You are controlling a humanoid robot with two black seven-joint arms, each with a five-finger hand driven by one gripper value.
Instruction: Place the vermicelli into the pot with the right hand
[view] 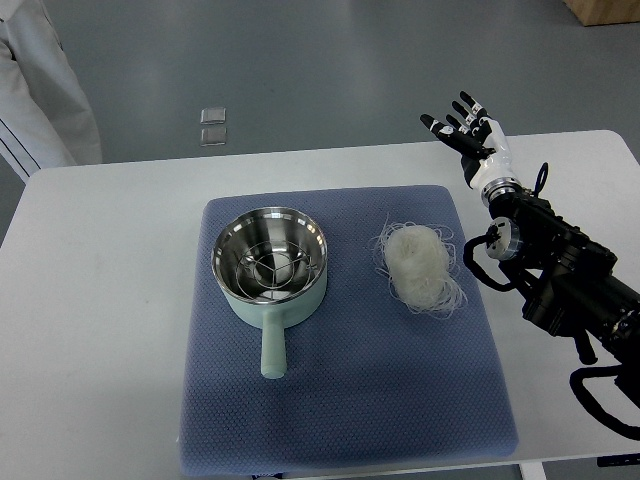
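Observation:
I should next close my right gripper on the white vermicelli bundle's far half (417, 250), toward the mat's far edge.
A white bundle of vermicelli (418, 264) lies on the blue mat (340, 400), right of centre. A pale green pot (270, 263) with a steel inside and a wire rack stands to its left, handle pointing toward the near edge. My right hand (462, 128) is raised above the table's far right part, fingers spread and holding nothing, well behind and to the right of the vermicelli. Its black arm (560, 270) comes in from the right edge. The left hand is out of view.
The mat lies on a white table (110, 300). A person's white sleeve (40, 90) shows at the far left corner. Two small clear squares (213, 125) lie on the grey floor beyond the table.

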